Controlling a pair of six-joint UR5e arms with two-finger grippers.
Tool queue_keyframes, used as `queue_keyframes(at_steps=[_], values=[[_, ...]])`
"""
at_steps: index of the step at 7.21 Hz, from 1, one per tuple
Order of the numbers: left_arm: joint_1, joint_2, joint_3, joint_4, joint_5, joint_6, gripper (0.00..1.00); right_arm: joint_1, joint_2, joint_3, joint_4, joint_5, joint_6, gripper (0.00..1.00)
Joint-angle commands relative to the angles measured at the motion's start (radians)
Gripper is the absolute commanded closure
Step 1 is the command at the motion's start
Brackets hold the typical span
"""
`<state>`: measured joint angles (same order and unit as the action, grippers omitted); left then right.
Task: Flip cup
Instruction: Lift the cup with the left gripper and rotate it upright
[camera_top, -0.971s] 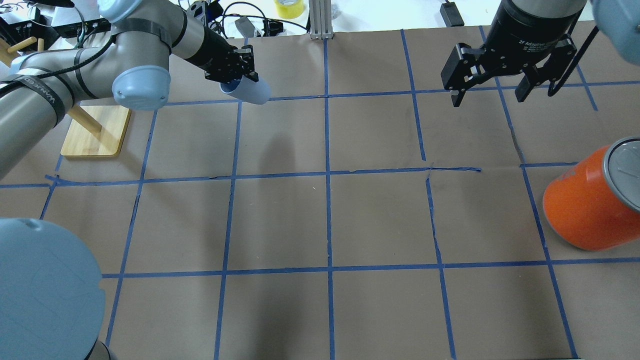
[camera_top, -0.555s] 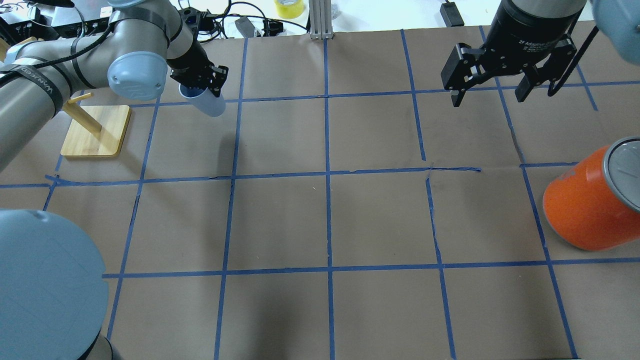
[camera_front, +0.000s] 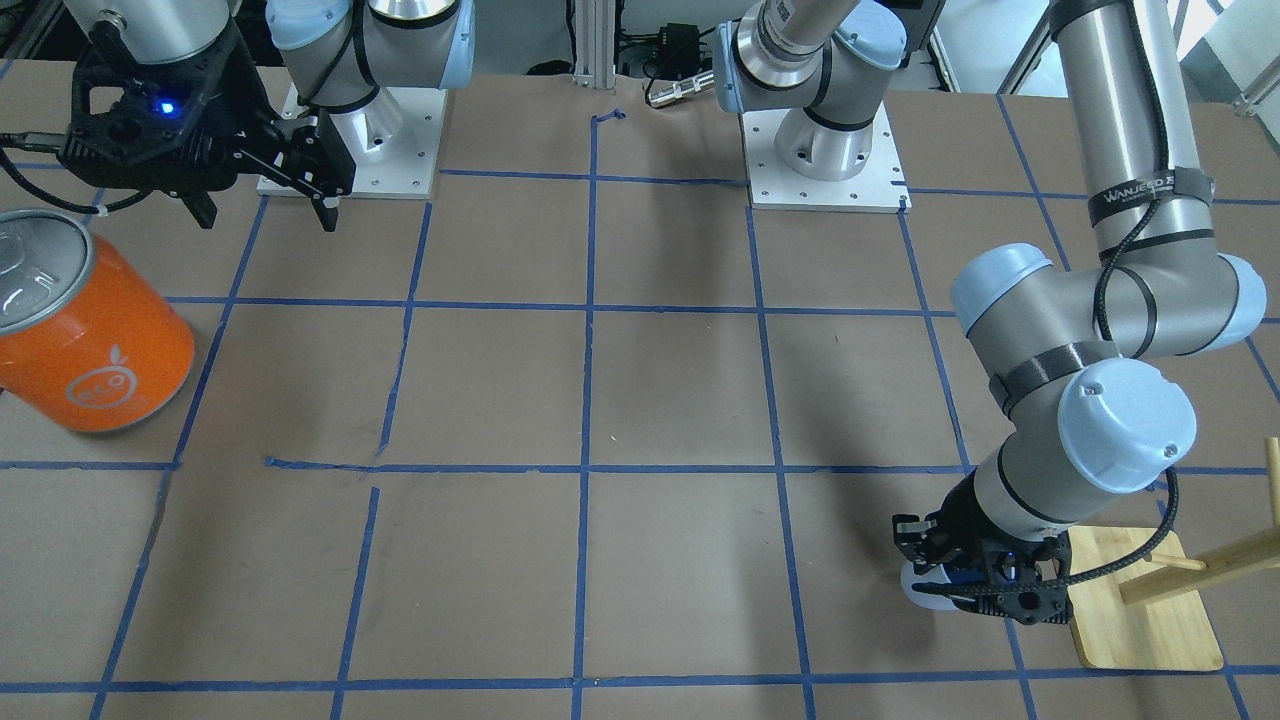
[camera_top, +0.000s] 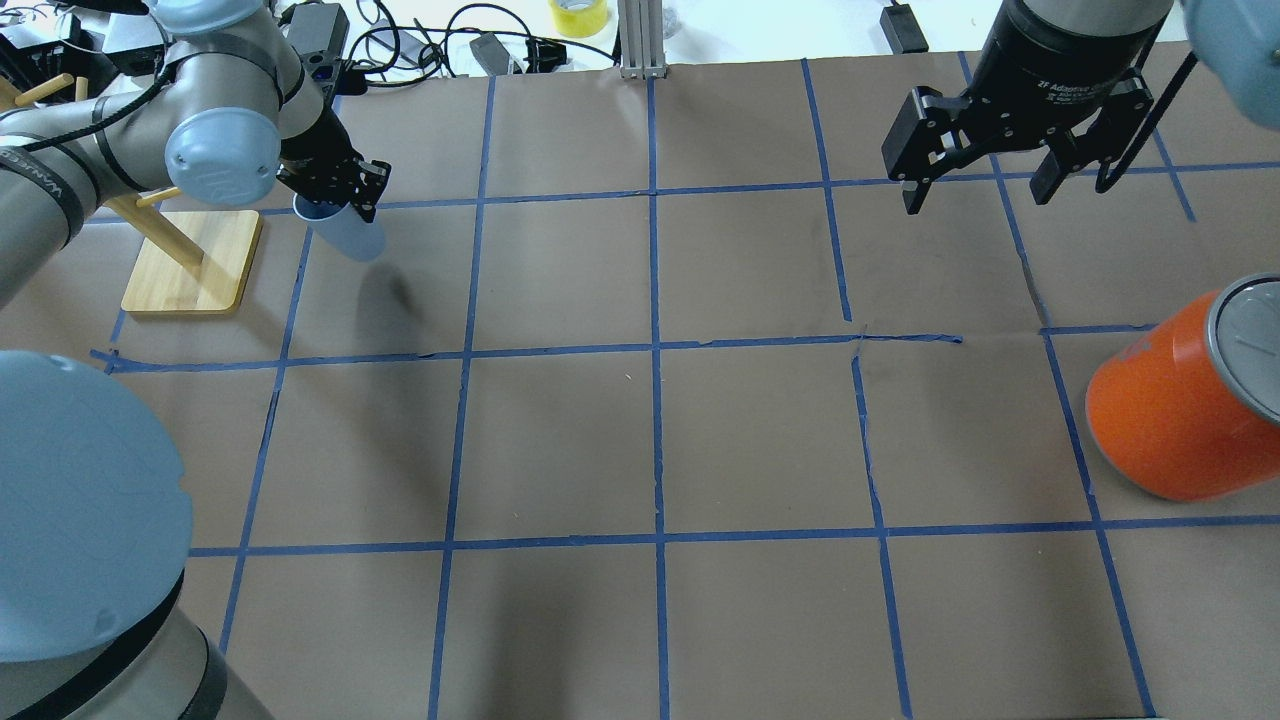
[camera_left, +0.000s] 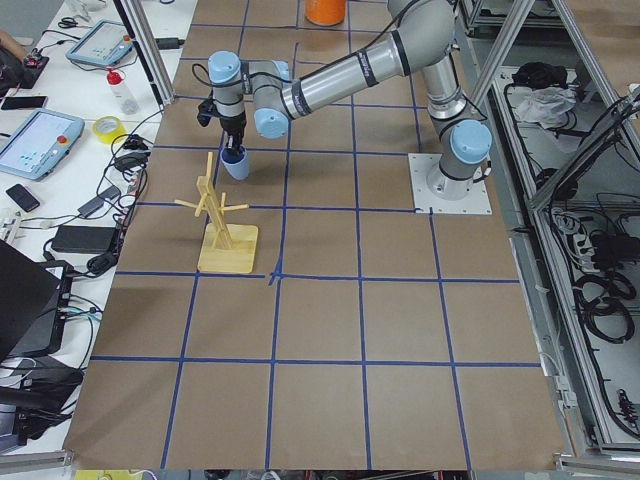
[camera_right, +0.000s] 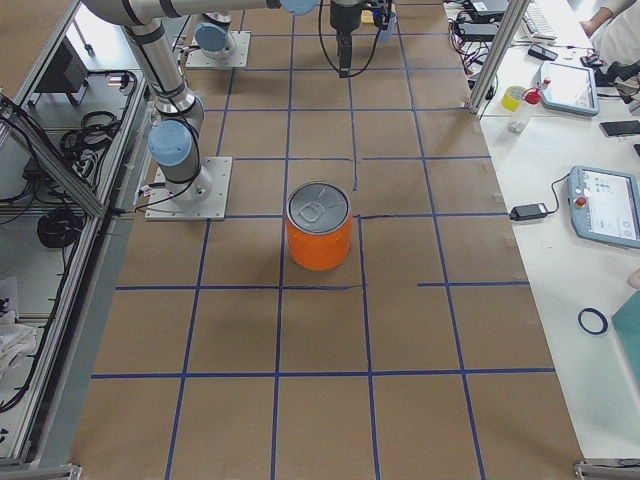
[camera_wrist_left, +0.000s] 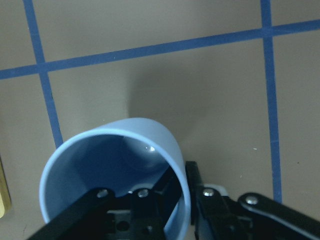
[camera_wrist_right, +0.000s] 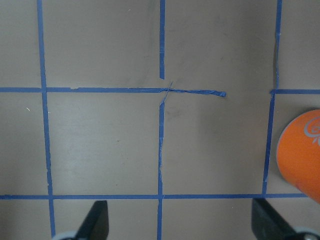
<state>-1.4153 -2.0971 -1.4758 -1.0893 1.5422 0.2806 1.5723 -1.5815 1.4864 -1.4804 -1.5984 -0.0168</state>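
Observation:
The robot's left gripper will release the pale blue cup on the bare table (camera_front: 909, 584) (camera_wrist_left: 164, 151) next to the base of the wooden peg stand.
The pale blue cup (camera_top: 352, 237) hangs from my left gripper (camera_top: 340, 205) at the far left of the table, next to the wooden stand. The gripper is shut on the cup's rim wall. The cup's mouth faces up toward the wrist and its base points down, slightly tilted. In the left wrist view I look into the cup (camera_wrist_left: 125, 165), with the left gripper (camera_wrist_left: 187, 200) pinching its wall. It also shows in the front view (camera_front: 922, 585) and the left view (camera_left: 236, 165). My right gripper (camera_top: 985, 190) is open and empty, high over the far right.
A big orange can (camera_top: 1170, 410) with a silver top stands at the right edge; it also shows in the front view (camera_front: 85, 340) and the right wrist view (camera_wrist_right: 302, 155). A wooden peg stand (camera_top: 190, 260) sits just left of the cup. Cables lie beyond the far edge.
My left gripper has carried the cup leftward toward the wooden stand and lowered it. The right arm has not moved.

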Motion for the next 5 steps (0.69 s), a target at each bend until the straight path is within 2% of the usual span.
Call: queue_keyframes(at_steps=[1,4,5], values=[[-0.028,-0.015,-0.006,0.002,-0.002,-0.011,1.00,0.000,0.000,0.000,0.000,0.000,0.000,0.00],[-0.027,-0.027,-0.008,-0.010,0.007,-0.011,1.00,0.000,-0.002,0.006,-0.001,0.000,0.000,0.00],[-0.028,-0.029,-0.006,-0.012,0.059,-0.009,1.00,0.000,-0.002,0.008,-0.001,0.000,0.000,0.00]])
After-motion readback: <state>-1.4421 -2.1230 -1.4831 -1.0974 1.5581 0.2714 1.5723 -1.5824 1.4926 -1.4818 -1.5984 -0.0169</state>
